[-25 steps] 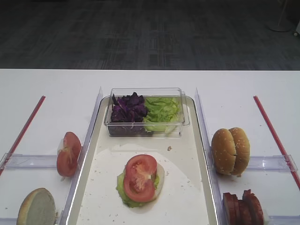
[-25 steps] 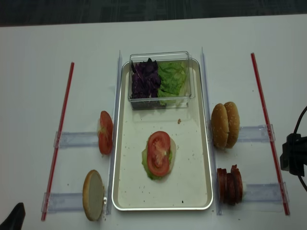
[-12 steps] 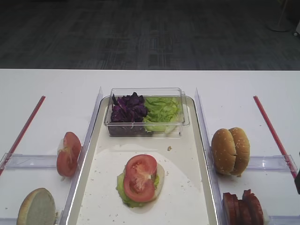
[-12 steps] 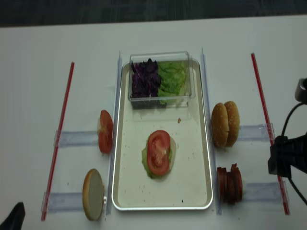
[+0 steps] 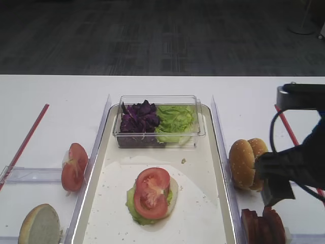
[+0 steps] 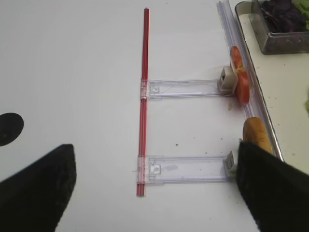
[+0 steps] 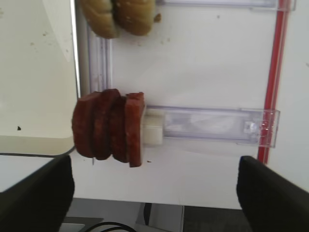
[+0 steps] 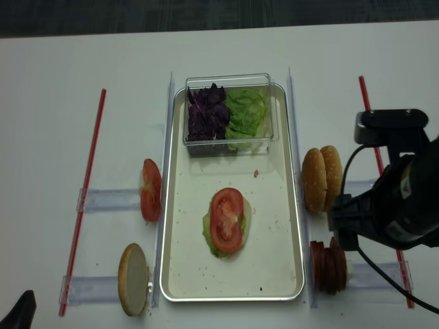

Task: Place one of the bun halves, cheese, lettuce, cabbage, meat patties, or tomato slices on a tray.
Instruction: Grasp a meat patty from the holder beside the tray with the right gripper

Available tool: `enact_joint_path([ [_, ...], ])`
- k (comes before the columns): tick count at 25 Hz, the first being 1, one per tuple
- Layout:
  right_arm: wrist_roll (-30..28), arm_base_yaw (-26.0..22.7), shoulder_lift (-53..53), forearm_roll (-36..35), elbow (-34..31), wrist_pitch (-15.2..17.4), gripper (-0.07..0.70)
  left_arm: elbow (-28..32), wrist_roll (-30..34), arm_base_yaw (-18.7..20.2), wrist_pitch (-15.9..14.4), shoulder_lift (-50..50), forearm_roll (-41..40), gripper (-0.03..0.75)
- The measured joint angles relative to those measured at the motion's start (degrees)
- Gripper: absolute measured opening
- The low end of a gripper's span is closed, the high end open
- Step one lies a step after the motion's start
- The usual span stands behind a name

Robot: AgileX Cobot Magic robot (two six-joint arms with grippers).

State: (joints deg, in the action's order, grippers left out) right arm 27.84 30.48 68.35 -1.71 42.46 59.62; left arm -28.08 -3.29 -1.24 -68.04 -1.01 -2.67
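Observation:
The robot's right gripper needs to close on the near end (image 8: 317, 285) (image 7: 85, 151) of the meat patty that stands nearest the off-white tray.
The off-white tray (image 5: 104, 175) holds a stack of bun half, lettuce and a tomato slice (image 5: 151, 192). The meat patties (image 7: 108, 126) stand on edge in a row right of the tray (image 8: 328, 264). My right gripper (image 7: 154, 193) hangs open above the table's near edge, with the patties ahead and to its left and nothing between its fingers (image 7: 36, 191). The right arm (image 8: 387, 205) partly covers two bun halves (image 8: 317, 178). Left of the tray are tomato slices (image 8: 150, 190) and a bun half (image 8: 133, 277). My left gripper (image 6: 154, 193) is open and empty over bare table.
A clear tub (image 5: 200, 127) at the tray's far end holds purple cabbage (image 5: 139, 117) and lettuce (image 5: 175, 118). Clear plastic holders (image 6: 186, 169) and red strips (image 6: 143, 96) lie on both sides. Upright clear dividers (image 5: 99, 127) flank the tray.
The right arm has swung in from the right edge to above the buns and patties. The left arm and the food have not moved.

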Motion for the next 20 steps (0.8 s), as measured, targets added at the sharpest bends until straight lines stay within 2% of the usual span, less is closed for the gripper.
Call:
enact_joint_path([
  [5,6.44,6.70,5.47,1.28,2.92,-1.34,0.692,0.00,0.00,0.00,0.00,0.00,0.00,0.618],
  [12,14.63,13.49,12.15,1.71,5.64,-2.64,0.692,0.00,0.00,0.00,0.00,0.00,0.00,0.618],
  [15,17.69,15.41,14.07,1.71,6.80,-3.50,0.686,0.00,0.00,0.00,0.00,0.00,0.00,0.618],
  [20,21.06,15.83,14.95,1.71,6.97,-4.86,0.645,0.00,0.00,0.00,0.00,0.00,0.00,0.618],
])
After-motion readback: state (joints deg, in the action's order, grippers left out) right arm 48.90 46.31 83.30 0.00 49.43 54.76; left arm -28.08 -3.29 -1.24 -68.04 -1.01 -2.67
